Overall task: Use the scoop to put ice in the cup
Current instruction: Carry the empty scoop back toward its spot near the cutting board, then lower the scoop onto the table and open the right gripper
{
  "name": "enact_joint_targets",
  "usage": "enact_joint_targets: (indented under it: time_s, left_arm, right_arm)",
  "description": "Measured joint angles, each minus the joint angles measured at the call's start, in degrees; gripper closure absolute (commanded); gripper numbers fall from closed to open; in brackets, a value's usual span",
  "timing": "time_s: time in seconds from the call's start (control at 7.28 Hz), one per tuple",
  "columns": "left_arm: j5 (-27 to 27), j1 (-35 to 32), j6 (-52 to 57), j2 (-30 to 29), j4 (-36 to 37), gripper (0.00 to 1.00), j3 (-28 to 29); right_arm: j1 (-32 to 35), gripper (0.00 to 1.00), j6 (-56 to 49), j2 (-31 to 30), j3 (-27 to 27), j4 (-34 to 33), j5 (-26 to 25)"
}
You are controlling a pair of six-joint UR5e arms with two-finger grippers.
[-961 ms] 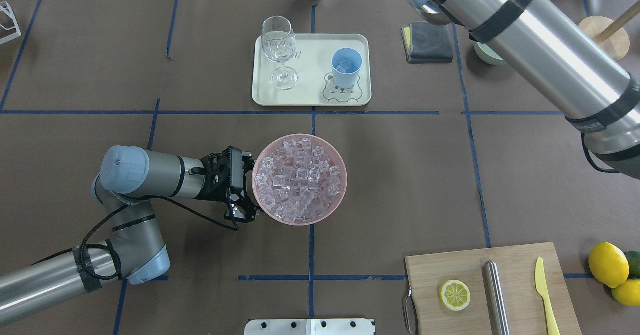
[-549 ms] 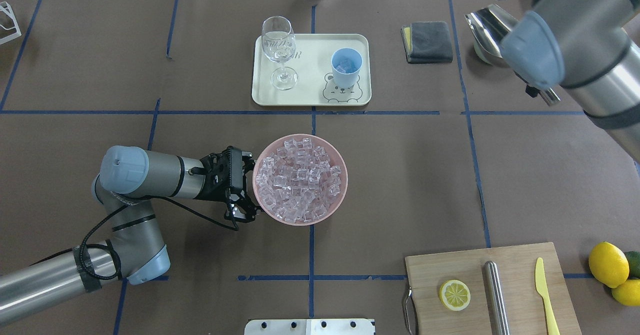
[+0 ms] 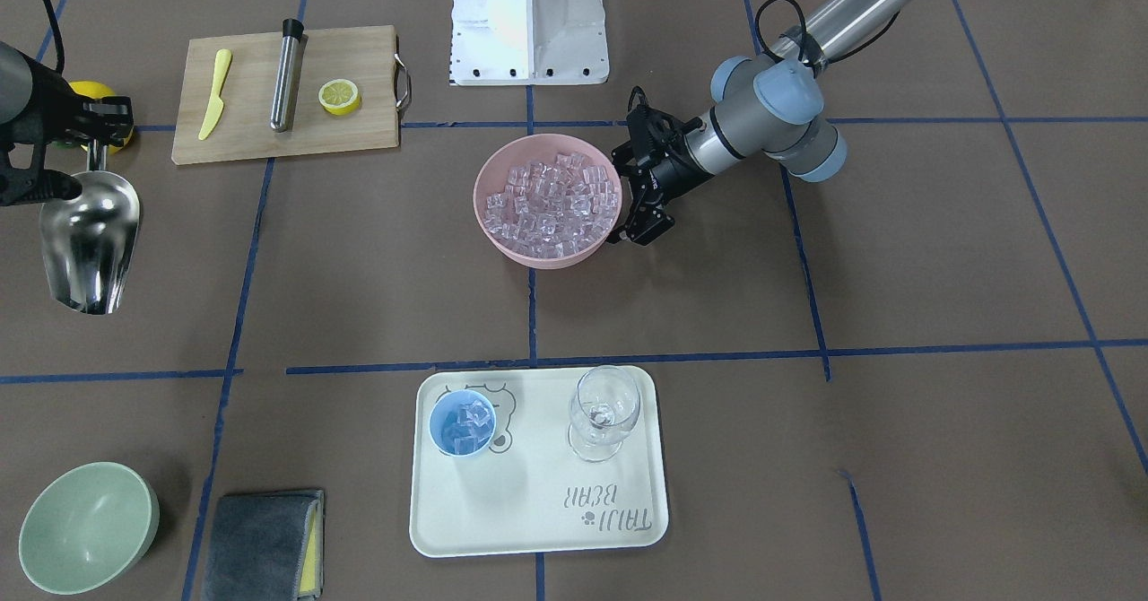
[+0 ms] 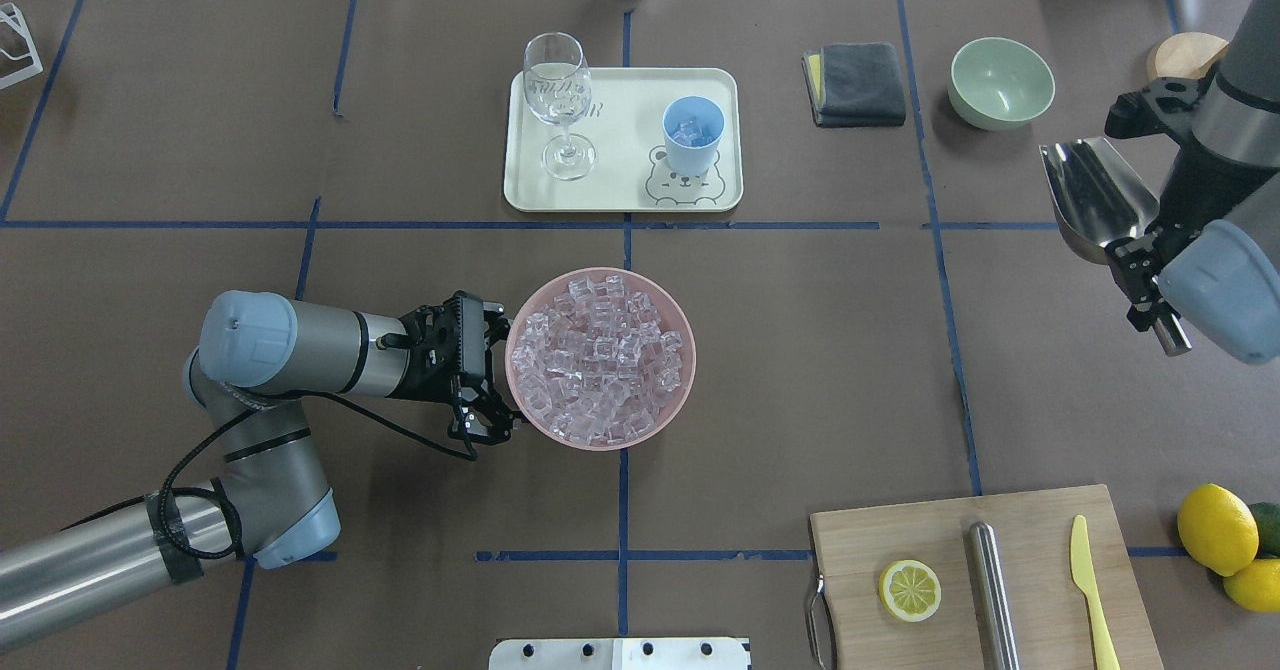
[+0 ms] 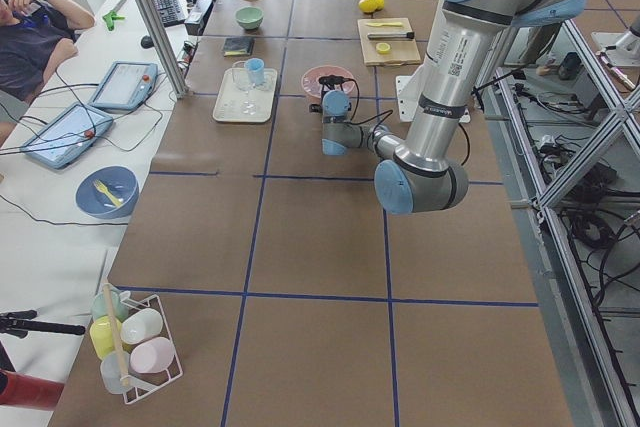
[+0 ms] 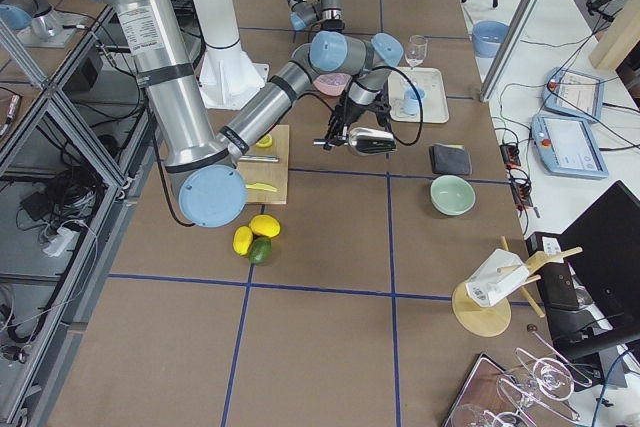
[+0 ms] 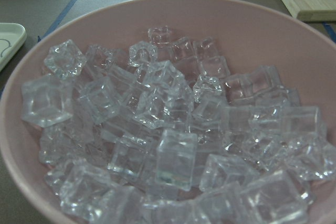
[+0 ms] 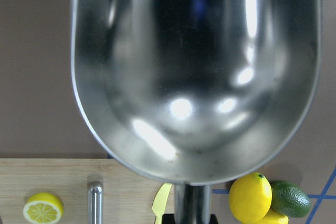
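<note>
I should let go of the steel scoop with my right gripper on the bare table (image 3: 204, 244) beside the blue tape, near the cutting board.
The ice (image 4: 598, 358) is a heap of clear cubes in a pink bowl (image 4: 680, 382) at mid-table; it fills the left wrist view (image 7: 173, 145). The light-blue cup (image 4: 692, 135) stands on a cream tray (image 4: 620, 195) and holds a few cubes. My right gripper (image 4: 1142, 260) is shut on the handle of the steel scoop (image 4: 1095, 195), held in the air at the table's right side. The scoop's trough is empty in the right wrist view (image 8: 194, 72). My left gripper (image 4: 490, 375) is open, with its fingers spread against the bowl's left side.
A stemmed wine glass (image 4: 558, 100) shares the tray. A grey cloth (image 4: 855, 82) and a pale green bowl (image 4: 1000, 80) lie at the far right. A cutting board (image 4: 985, 580) with a lemon half, steel tube and yellow knife sits near right, beside lemons (image 4: 1215, 528).
My right arm has swung the scoop from the far middle-right toward the right edge and nearer, uncovering the green bowl. The left arm and the bowl have not moved.
</note>
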Motion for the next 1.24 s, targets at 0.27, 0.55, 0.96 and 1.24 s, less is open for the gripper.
enact_joint_targets:
  time_s: [0.27, 0.55, 0.96, 1.24]
  left_arm:
    - [0.0, 0.0, 0.0, 0.0, 0.0, 0.0, 0.0]
    - [0.0, 0.0, -0.1, 0.0, 0.0, 0.0, 0.0]
    - [0.0, 0.0, -0.1, 0.1, 0.0, 0.0, 0.0]
    - [0.0, 0.0, -0.1, 0.1, 0.0, 0.0, 0.0]
  right_arm:
    - [-3.6, 1.0, 9.9, -8.5, 0.4, 14.8, 1.1]
    - [-8.5, 1.0, 21.4, -15.4, -1.3, 31.3, 1.0]
    - [-13.4, 1.0, 27.6, -17.1, -5.5, 40.7, 0.1]
    - [-15.9, 1.0, 30.1, -16.4, -6.3, 41.4, -0.2]
